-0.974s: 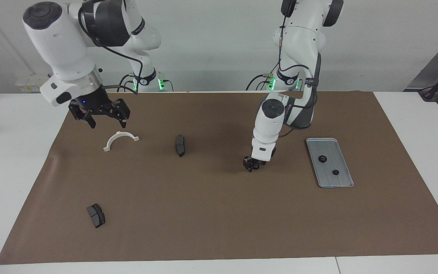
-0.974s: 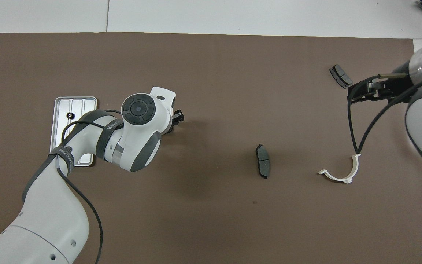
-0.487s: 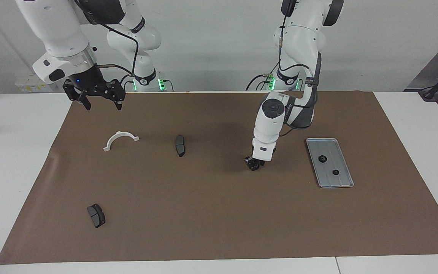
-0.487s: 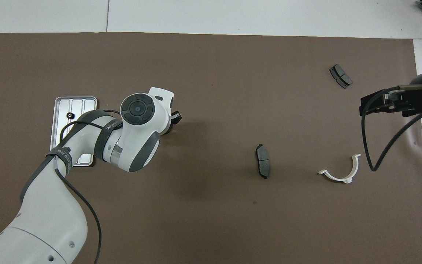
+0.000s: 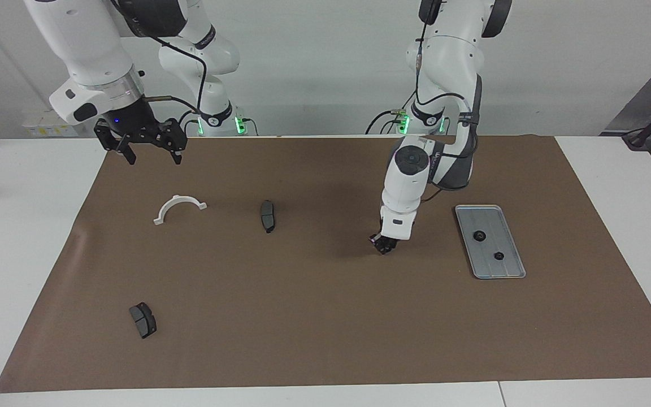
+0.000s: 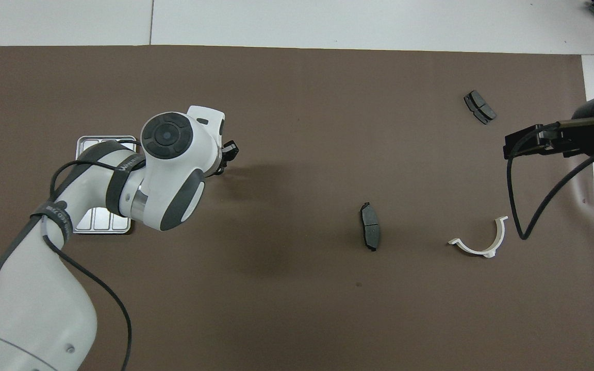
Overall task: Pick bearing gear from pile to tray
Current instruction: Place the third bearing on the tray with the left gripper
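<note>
My left gripper will put the small dark gear down in the near half of the silver tray (image 6: 92,204).
The silver tray (image 5: 509,249) lies toward the left arm's end of the mat and holds two small black gears (image 5: 478,236) (image 5: 498,255). In the overhead view my left arm covers much of the tray (image 6: 84,140). My left gripper (image 5: 383,244) hangs low over the mat beside the tray, with its fingers close together on a small dark gear that is mostly hidden; it also shows in the overhead view (image 6: 226,156). My right gripper (image 5: 148,152) is open and empty, raised over the mat's edge near the white half-ring bracket (image 5: 179,208).
One dark grey pad (image 5: 267,215) lies mid-mat, also in the overhead view (image 6: 370,225). A second pad (image 5: 143,320) lies farther from the robots at the right arm's end, also in the overhead view (image 6: 479,107). The bracket shows in the overhead view too (image 6: 480,242).
My left gripper has closed on the gear, lifted a little and shifted toward the tray. My right gripper rose away from the bracket toward the robots, then held still.
</note>
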`<state>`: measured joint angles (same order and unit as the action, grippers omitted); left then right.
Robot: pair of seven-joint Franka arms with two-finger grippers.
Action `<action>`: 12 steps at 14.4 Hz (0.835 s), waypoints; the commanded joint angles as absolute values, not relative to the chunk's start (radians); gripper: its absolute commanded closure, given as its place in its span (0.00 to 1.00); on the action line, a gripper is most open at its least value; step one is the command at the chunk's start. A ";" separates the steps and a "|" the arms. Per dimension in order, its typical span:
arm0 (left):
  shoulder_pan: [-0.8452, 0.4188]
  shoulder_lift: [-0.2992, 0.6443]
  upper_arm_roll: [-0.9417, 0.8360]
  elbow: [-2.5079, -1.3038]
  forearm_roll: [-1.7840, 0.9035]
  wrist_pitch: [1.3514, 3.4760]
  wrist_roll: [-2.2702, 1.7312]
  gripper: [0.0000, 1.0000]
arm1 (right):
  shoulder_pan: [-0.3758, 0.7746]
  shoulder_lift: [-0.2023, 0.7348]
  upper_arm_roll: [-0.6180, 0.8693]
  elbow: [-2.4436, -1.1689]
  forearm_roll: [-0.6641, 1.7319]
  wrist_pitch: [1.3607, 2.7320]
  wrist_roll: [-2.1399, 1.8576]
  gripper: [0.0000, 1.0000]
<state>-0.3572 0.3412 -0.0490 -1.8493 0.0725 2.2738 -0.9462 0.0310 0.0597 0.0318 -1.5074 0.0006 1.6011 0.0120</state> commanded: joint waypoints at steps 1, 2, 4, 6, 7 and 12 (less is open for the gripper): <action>-0.223 0.217 -0.057 -1.870 0.080 2.151 -0.803 1.00 | 0.011 0.021 0.040 -1.571 0.021 1.660 -0.069 0.00; -0.174 0.200 -0.057 -1.871 0.078 2.132 -0.745 1.00 | 0.011 0.021 0.040 -1.571 0.021 1.660 -0.068 0.00; -0.082 0.180 -0.057 -1.882 0.077 2.096 -0.614 1.00 | 0.008 0.021 0.038 -1.571 0.021 1.658 -0.069 0.00; 0.016 0.170 -0.057 -1.907 0.066 2.092 -0.472 1.00 | 0.006 0.021 0.035 -1.569 0.021 1.649 -0.071 0.00; 0.046 0.158 -0.057 -1.933 0.058 2.100 -0.416 1.00 | -0.003 0.021 0.035 -1.569 0.021 1.646 -0.071 0.00; 0.133 0.092 -0.057 -2.172 0.049 2.328 -0.285 1.00 | -0.005 0.017 0.037 -1.568 0.021 1.620 -0.069 0.00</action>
<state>0.1167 0.1656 -0.0436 -2.0300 0.0604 2.2217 -0.3087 0.0108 0.0485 0.0291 -1.5348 0.0006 1.6258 -0.0365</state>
